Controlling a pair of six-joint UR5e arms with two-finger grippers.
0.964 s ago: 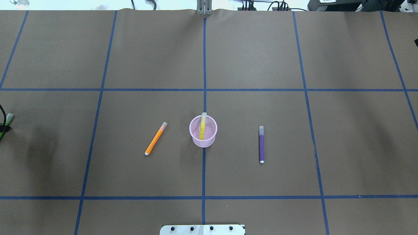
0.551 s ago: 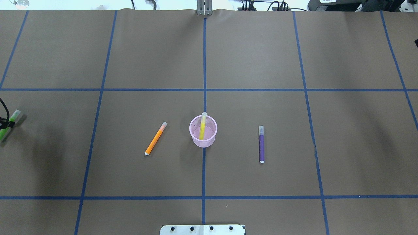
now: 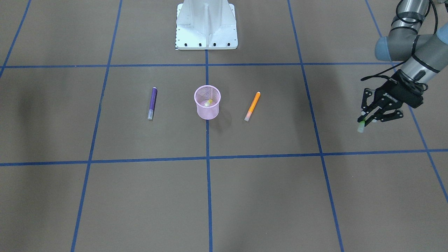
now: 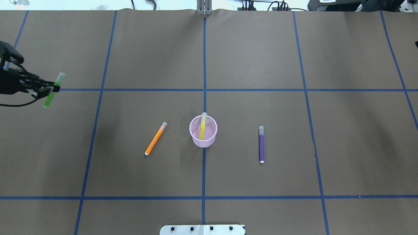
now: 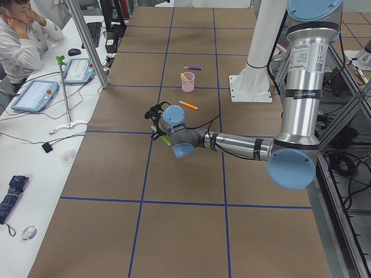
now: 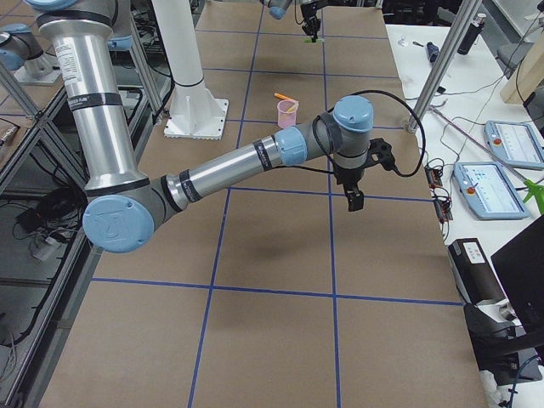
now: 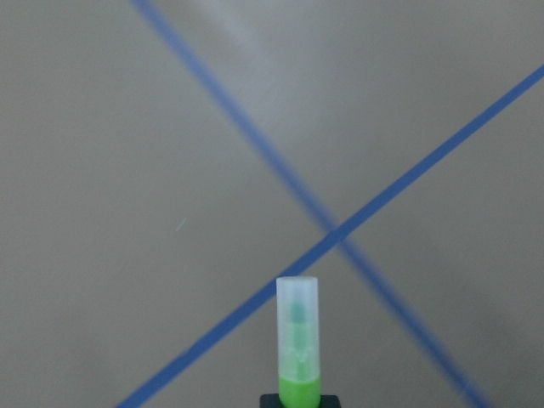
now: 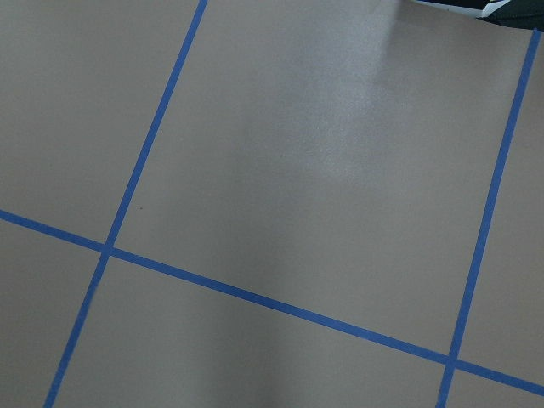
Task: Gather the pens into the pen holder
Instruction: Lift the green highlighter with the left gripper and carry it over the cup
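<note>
Next, my left gripper lets go of the green pen inside the pink mesh pen holder (image 3: 209,99), beside the yellow pen.
The pink mesh pen holder (image 4: 203,142) stands upright at the table's middle, also in the front view (image 3: 207,111), with a yellow pen (image 4: 203,128) leaning inside. An orange pen (image 4: 156,138) lies to its left and a purple pen (image 4: 261,144) to its right, both flat on the table. My left gripper (image 4: 49,90) is shut on a green pen (image 4: 52,89) above the table's far left; the pen's pale cap shows in the left wrist view (image 7: 297,316). My right gripper (image 6: 352,198) shows in the right side view, open and empty above the table.
Brown paper with a blue tape grid (image 4: 204,89) covers the table. The robot's white base plate (image 4: 202,229) sits at the near edge. In the left side view an operator (image 5: 20,40) sits by a side bench with tablets.
My left gripper has come in from the overhead view's left edge with the green pen, moving away from the robot and to the right. The other pens and the holder have not moved.
</note>
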